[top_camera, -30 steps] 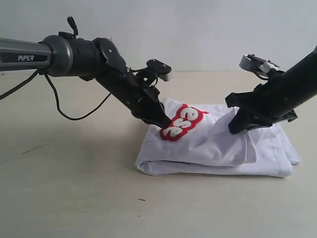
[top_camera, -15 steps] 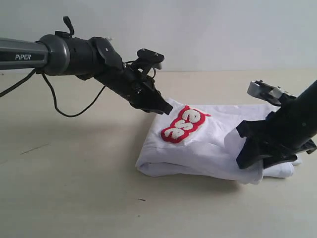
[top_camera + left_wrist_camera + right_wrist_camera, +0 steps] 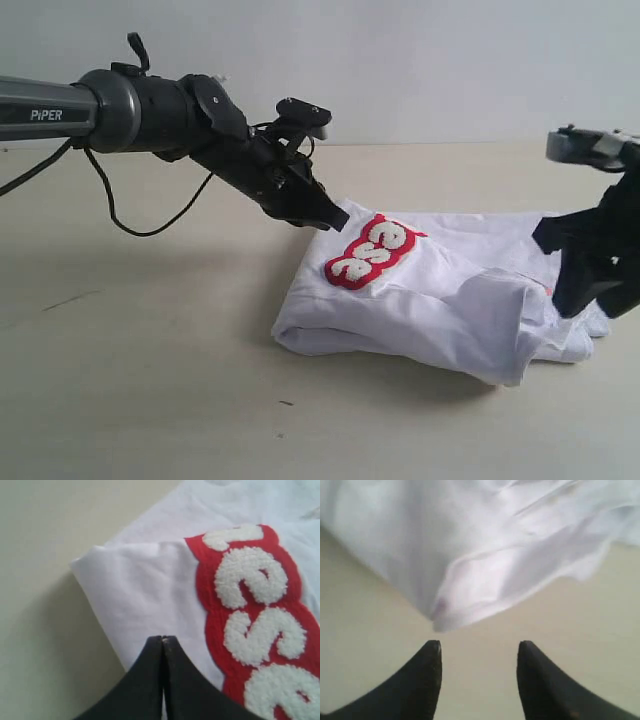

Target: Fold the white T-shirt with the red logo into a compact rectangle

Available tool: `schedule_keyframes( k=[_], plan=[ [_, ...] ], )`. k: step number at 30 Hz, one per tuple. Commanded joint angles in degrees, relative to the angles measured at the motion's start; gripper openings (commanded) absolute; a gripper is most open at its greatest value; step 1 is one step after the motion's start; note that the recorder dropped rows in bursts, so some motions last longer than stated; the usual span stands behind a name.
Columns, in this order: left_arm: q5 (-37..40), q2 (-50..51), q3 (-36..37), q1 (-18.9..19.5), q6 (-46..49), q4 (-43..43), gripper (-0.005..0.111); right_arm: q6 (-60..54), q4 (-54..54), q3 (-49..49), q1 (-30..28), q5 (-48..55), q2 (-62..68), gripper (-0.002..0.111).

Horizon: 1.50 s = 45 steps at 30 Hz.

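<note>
I need to use my right gripper to take the flap's raised edge (image 3: 530,290) and lay it flatter before folding further, since the loose flap slumps in a heap at the shirt's end.
The white T-shirt (image 3: 440,295) lies folded into a thick bundle on the table, and a loose flap (image 3: 500,330) slumps over its front right corner. The red logo (image 3: 369,250) faces up on the left part. My left gripper (image 3: 326,216) hovers shut and empty just over the shirt's far left edge. In the left wrist view its tips (image 3: 163,639) meet above white cloth (image 3: 135,590) next to the logo (image 3: 250,610). My right gripper (image 3: 595,300) stands open at the shirt's right end. The right wrist view shows it (image 3: 479,647) empty, a little off the shirt's hem (image 3: 480,565).
The tan table (image 3: 150,380) runs around the shirt to the front and left. A black cable (image 3: 130,228) hangs in a loop beneath the left arm, clear of the table. A pale wall (image 3: 420,60) closes off the back.
My right gripper has opened, let the shirt's flap drop over the front right corner, and drawn back to the right. My left gripper lifted off the logo early on, then stayed still.
</note>
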Motion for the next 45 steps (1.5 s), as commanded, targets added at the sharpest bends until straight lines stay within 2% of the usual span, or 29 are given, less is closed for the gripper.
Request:
schedule_keyframes(
  k=[1, 5, 8, 12, 15, 16, 17, 19, 21, 27, 29, 31, 32, 33, 36, 38, 43, 45],
  plan=[
    [-0.9, -0.6, 0.2, 0.0, -0.5, -0.6, 0.000, -0.3, 1.6, -1.0, -0.2, -8.3, -3.1, 0.046],
    [-0.6, -0.6, 0.2, 0.0, -0.4, -0.6, 0.000, -12.8, 20.1, -1.0, -0.2, -18.4, -1.9, 0.046],
    [-0.1, -0.6, 0.2, 0.0, -0.4, -0.6, 0.000, -15.1, 24.9, -1.0, -0.2, -18.9, 2.2, 0.043],
    [-0.9, -0.6, 0.2, 0.0, -0.4, -0.6, 0.000, -14.7, 20.9, -1.0, -0.2, -11.5, 8.1, 0.030],
    [-1.6, -0.6, 0.2, 0.0, -0.4, -0.6, 0.000, -14.0, 16.8, -1.0, 0.1, -9.4, 10.2, 0.011],
    [-1.6, -0.6, 0.2, 0.0, -0.4, -0.6, 0.000, -12.3, 13.3, -1.0, 0.5, -9.4, 10.4, 0.003],
    [-1.6, -0.6, 0.2, 0.0, -0.4, -0.6, 0.000, -9.2, 8.4, -1.0, 1.2, -9.4, 10.6, 0.000],
    [-1.6, -0.6, 0.2, 0.0, -0.3, -0.6, 0.000, -0.3, -2.3, -1.0, 2.4, -9.5, 11.2, 0.000],
    [-1.6, -0.6, 0.2, 0.0, -0.3, -0.6, 0.000, 5.0, -8.6, -1.0, 3.1, -9.4, 12.1, 0.000],
    [-1.6, -0.6, 0.2, 0.0, -0.3, -0.6, 0.000, 4.3, -7.8, -1.0, 3.1, -8.9, 14.7, 0.000],
    [-1.6, -0.6, 0.2, 0.0, -0.3, -0.6, 0.000, 1.4, -6.0, -1.0, 3.1, -8.4, 14.8, 0.003],
    [-1.6, -0.6, 0.2, 0.0, -0.3, -0.6, 0.000, 1.4, -6.1, -1.7, 3.1, -8.5, 14.2, 0.012],
    [-1.6, -0.6, 0.2, 0.0, -0.3, -0.6, 0.000, 1.6, -7.6, -2.9, 2.9, -8.9, 12.7, 0.028],
    [-1.6, -0.6, 0.2, 0.0, -0.3, -0.6, 0.000, 2.8, -8.8, -3.1, 2.6, -9.9, 11.7, 0.037],
    [-1.3, -0.6, 0.2, 0.0, 0.0, -0.6, 0.000, 9.7, -13.6, -3.1, 2.1, -12.0, 10.3, 0.055],
    [-1.2, -0.6, 0.2, 0.0, -0.1, -0.6, 0.000, 12.7, -14.2, -3.0, 1.4, -12.5, 11.0, 0.056],
    [-0.7, -0.6, 0.2, 0.0, -0.1, -0.6, 0.000, 11.8, -11.5, -1.7, -0.4, -18.2, 17.5, 0.055],
    [-1.2, -0.6, 0.2, 0.0, 0.4, -0.6, 0.000, 6.7, -4.9, -1.7, -0.4, -21.0, 18.1, 0.054]
  ],
)
